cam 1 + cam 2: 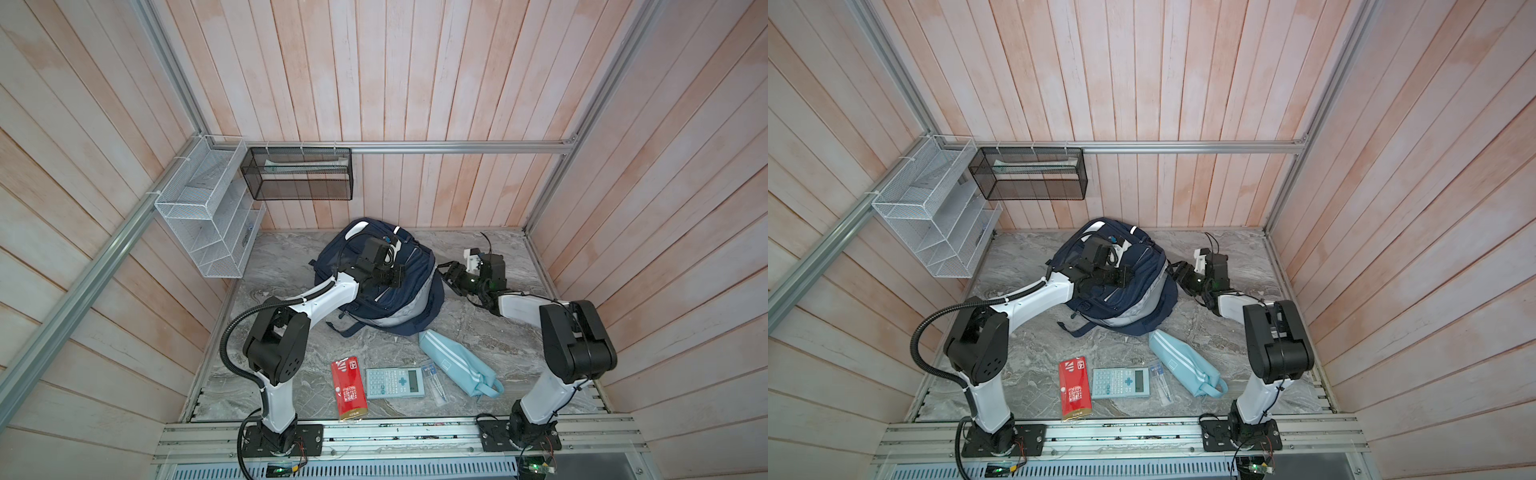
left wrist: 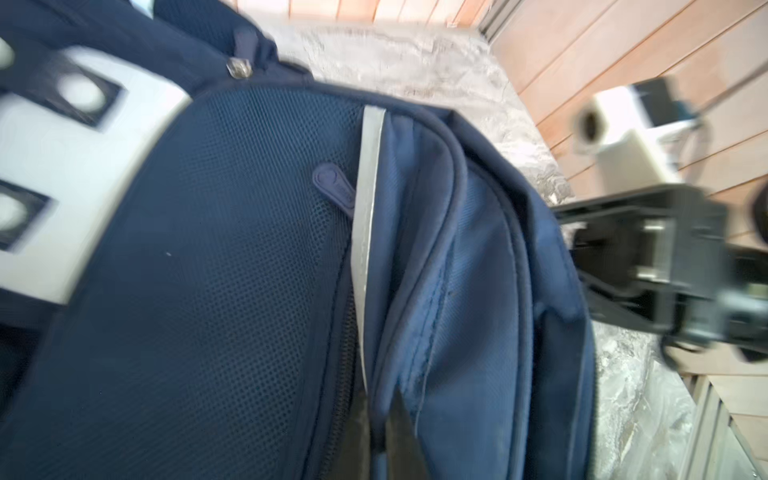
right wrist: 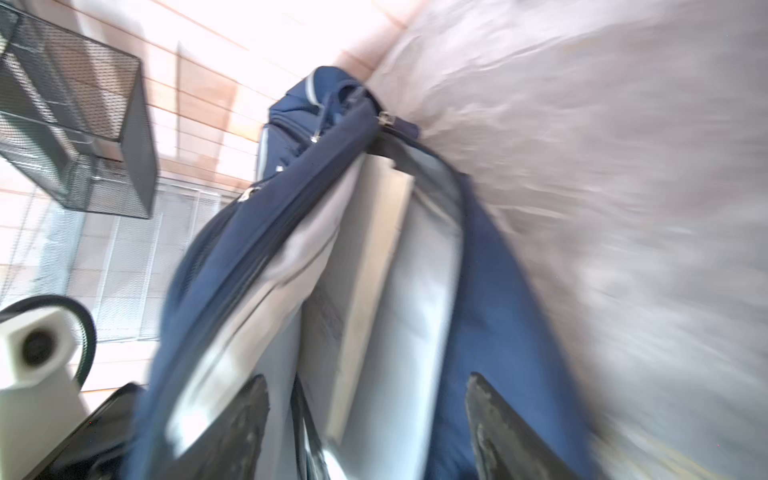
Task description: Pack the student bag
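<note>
The robot's right gripper should close on the zipper pull [image 1: 368,322] of the student bag, at the near end of the bag's opening next to the loose strap.
The student bag [image 1: 399,309] [image 1: 1133,301], navy blue with white stripes, lies at the back middle of the marble table in both top views. My left gripper [image 1: 397,276] [image 1: 1124,276] rests on top of it. In the left wrist view this gripper [image 2: 380,415] is shut, pinching a fold of the bag's fabric [image 2: 436,332] beside a grey stripe. My right gripper [image 1: 446,272] [image 1: 1177,270] is at the bag's right side. In the right wrist view it [image 3: 365,382] is open at the bag's open mouth [image 3: 498,291], where grey lining and a flat pale book-like thing [image 3: 370,249] show.
Near the front lie a light-blue pencil pouch [image 1: 457,365], a calculator [image 1: 395,382], a red packet [image 1: 348,390] and a clear pack of pens [image 1: 434,380]. A white wire rack [image 1: 208,208] and a black mesh basket [image 1: 299,174] hang on the back-left walls.
</note>
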`<state>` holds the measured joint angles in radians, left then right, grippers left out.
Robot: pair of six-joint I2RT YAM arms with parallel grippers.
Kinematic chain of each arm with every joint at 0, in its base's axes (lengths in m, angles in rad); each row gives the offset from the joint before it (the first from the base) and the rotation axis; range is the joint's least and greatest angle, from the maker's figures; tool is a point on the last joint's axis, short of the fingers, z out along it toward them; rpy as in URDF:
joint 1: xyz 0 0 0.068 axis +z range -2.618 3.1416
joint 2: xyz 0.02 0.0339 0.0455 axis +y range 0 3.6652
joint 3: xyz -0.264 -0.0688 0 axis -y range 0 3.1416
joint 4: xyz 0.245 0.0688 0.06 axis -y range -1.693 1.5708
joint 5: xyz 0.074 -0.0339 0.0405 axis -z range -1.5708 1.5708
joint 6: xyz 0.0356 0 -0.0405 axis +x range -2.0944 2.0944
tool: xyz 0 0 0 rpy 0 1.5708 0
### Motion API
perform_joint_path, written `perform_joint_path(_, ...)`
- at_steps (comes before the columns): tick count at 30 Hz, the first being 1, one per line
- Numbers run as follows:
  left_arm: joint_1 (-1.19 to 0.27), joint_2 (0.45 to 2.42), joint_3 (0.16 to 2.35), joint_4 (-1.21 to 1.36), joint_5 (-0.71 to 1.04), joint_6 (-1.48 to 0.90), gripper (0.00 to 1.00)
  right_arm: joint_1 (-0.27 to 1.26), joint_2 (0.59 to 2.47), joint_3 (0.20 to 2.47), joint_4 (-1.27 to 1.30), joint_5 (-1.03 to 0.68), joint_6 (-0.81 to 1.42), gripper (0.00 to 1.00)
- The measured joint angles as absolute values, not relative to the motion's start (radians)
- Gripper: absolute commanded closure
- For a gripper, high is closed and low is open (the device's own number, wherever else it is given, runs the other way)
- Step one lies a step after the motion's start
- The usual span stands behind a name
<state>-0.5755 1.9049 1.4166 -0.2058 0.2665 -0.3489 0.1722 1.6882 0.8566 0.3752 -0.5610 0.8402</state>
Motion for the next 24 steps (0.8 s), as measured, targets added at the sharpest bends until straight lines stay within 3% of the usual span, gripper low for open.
perform_joint_path(2,-0.580,1.931,1.406,-0.183,0.275,-0.367,0.89,0.168,1.614,0.819,0.289,-0.537,0.788,0.25)
perform_joint_path(3,-0.579,1.939,1.394,-0.167,0.283,-0.377,0.78,0.173,1.574,0.801,0.253,-0.527,0.763,0.23)
perform_joint_path(6,-0.569,1.935,1.353,-0.133,0.309,-0.420,0.32,0.220,1.465,0.786,0.127,-0.446,0.683,0.18)
perform_joint_path(9,-0.551,1.897,1.306,-0.121,0.305,-0.447,0.01,0.322,1.376,0.796,0.020,-0.323,0.611,0.17)
perform_joint_path(15,-0.482,1.596,1.043,-0.026,0.297,-0.553,0.01,0.535,1.288,0.767,-0.050,-0.205,0.588,0.18)
perform_joint_path(20,-0.346,1.353,0.748,0.140,0.303,-0.694,0.15,0.757,1.312,0.765,-0.034,-0.154,0.611,0.20)
perform_joint_path(24,-0.266,1.309,0.560,0.218,0.243,-0.801,0.19,0.884,1.409,0.767,0.063,-0.139,0.643,0.22)
